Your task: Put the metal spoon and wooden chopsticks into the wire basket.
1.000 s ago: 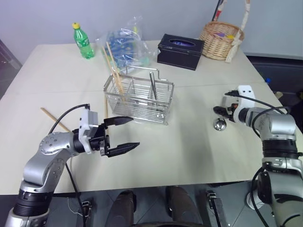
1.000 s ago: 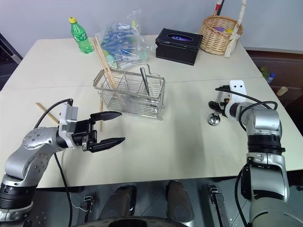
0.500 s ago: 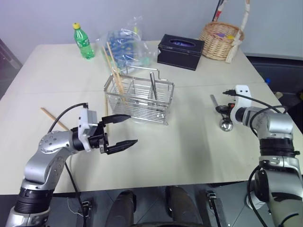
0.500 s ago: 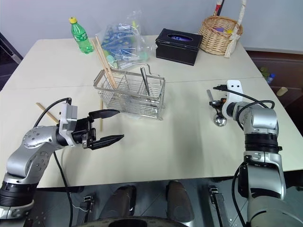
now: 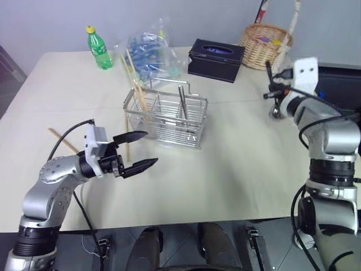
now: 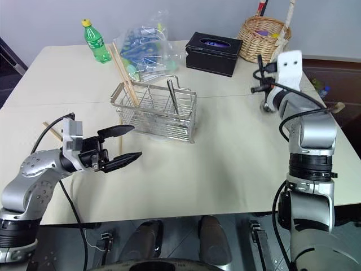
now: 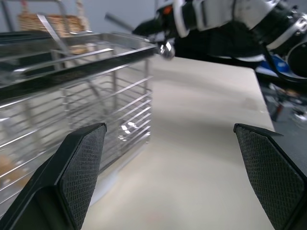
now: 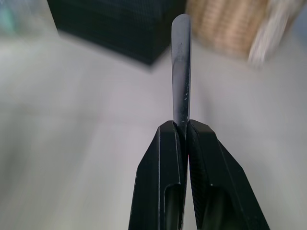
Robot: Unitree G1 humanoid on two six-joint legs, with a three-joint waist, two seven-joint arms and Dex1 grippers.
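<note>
The robot's right gripper will release the metal spoon in the wire basket (image 5: 196, 114), next to the metal handle standing there. The spoon is now held in the air over the table.
My right gripper (image 5: 273, 94) is shut on the thin handle of the metal spoon (image 5: 276, 111) and holds it in the air over the table's right side, right of the wire basket (image 5: 165, 117). In the right wrist view the spoon's handle (image 8: 181, 57) sticks out between the closed fingers (image 8: 163, 158). Wooden chopsticks (image 5: 133, 77) lean in the basket's left compartment, and a metal handle (image 5: 181, 101) stands in its right part. Two more chopsticks lie on the table, one at the left (image 5: 61, 139) and one by my left gripper (image 5: 126, 148). That left gripper (image 5: 150, 147) is open and empty, just in front of the basket's left corner.
At the back of the table stand a green bottle (image 5: 98, 49), a clear plastic bag (image 5: 149, 53), a black tissue box (image 5: 216, 59) and a wicker basket (image 5: 263, 45) with a tall handle. Bare tabletop lies between the wire basket and my right arm.
My right gripper has closed on the spoon and lifted it off the table, up and towards the back. The left gripper has only drifted slightly left, still open.
</note>
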